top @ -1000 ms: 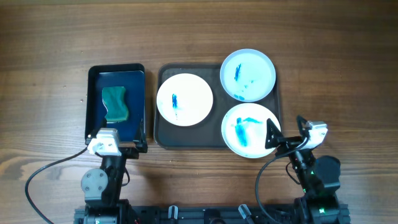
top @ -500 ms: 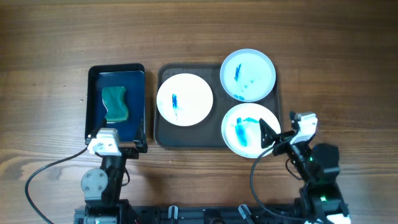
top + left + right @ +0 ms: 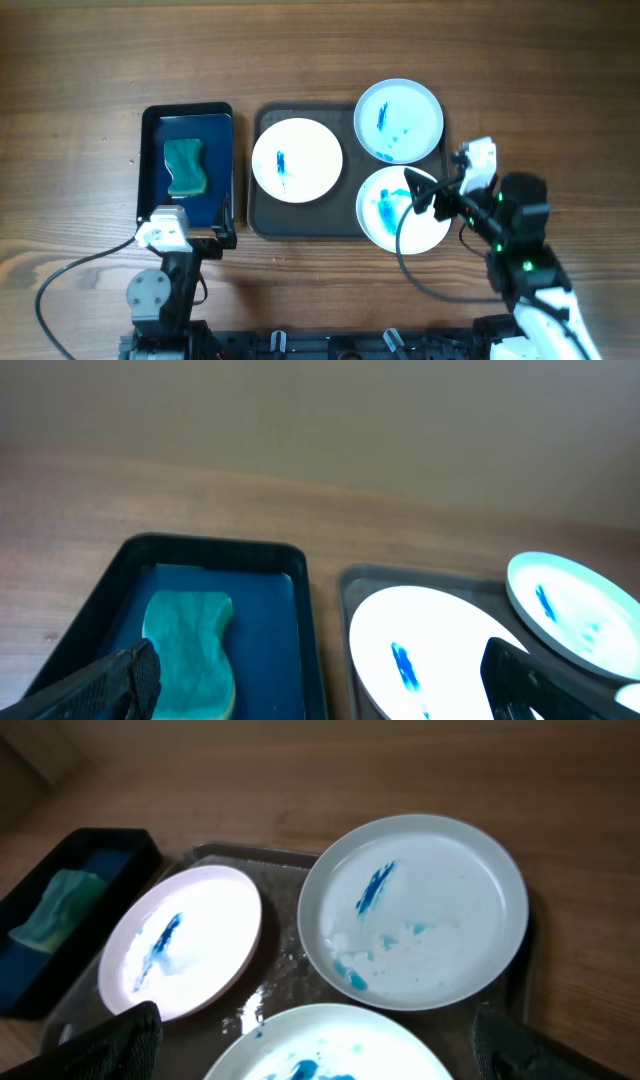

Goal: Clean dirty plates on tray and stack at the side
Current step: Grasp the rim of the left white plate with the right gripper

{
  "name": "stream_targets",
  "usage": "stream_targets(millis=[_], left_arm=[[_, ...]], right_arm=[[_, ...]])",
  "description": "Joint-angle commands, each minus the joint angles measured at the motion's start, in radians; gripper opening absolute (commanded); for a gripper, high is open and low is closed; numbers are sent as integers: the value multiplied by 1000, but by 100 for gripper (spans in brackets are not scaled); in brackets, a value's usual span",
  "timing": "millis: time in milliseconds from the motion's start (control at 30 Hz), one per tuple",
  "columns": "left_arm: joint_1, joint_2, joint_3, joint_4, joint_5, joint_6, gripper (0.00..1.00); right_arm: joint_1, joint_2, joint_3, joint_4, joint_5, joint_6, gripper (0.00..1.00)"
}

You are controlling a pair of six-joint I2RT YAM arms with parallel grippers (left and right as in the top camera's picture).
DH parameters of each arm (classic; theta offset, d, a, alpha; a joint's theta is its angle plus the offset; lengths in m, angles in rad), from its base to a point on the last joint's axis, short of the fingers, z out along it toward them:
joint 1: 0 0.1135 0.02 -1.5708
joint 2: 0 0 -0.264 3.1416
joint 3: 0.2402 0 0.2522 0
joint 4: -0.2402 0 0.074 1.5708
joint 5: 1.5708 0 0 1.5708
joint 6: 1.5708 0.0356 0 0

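Next, my right gripper grips the white plate nearest the green sponge on that plate's rim (image 3: 341, 163) (image 3: 247, 960), facing the other plates.
Three dirty white plates with blue smears lie on the dark tray (image 3: 262, 222): one at the left (image 3: 297, 160), one at the back right (image 3: 399, 120), one at the front right (image 3: 392, 222). My right gripper (image 3: 438, 186) is open and empty, hovering over the front right plate's right edge. In the right wrist view the gripper (image 3: 320, 1055) spans the front right plate (image 3: 330, 1040), with the back right plate (image 3: 415, 910) and left plate (image 3: 185, 945) beyond. My left gripper (image 3: 190, 228) is open and empty at the near end of the black tray; its jaws (image 3: 320, 695) frame the green sponge.
A smaller deep black tray (image 3: 147, 165) with blue liquid and a green sponge (image 3: 185, 168) stands left of the dark tray; it also shows in the left wrist view (image 3: 300, 610). Bare wooden table lies right of the dark tray and behind it.
My right arm has moved forward and left, bringing its open gripper over the front right plate's edge. The left arm and the plates have not moved.
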Motion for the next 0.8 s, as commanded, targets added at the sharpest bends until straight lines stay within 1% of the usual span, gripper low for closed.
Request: stream_targets(millis=[0,67,167,267,333,400,467,567,633,733,767], left_arm=[[-4,29,150,-77,5,-34,100],[-4,75,222,-112,5,-60,100],[-4,196,351,-172,6,-100,100],[-4,385,520,-262,28,-105,100],[-4,526,652,-340,47,-105,100],[-4,663,784,-423,57,-105,100],[-4,823,956,-531,90,-105,100],[-4,995,1143,-650,146,-105,100],[-4,1068,1196,-679,183,-105,100],[-4,1140,1204,-702,206,-106,100],[-4,1158,1204,-721,217,-106,100]], right_arm=[[5,104,194,-108,-60,-18,100],[5,160,302,-210,-59,-24,100],[7,216,433,-322,-64,-70,100],[16,252,558,-428,-72,-119,100],[18,259,608,-473,-96,-150,100],[21,264,652,-521,-112,-152,100],[23,280,711,-599,-123,-159,100],[35,325,792,-718,-122,-178,100],[49,366,835,-781,-122,-189,100],[91,469,908,-878,-119,-222,100],[106,500,921,-892,-119,-258,100]])
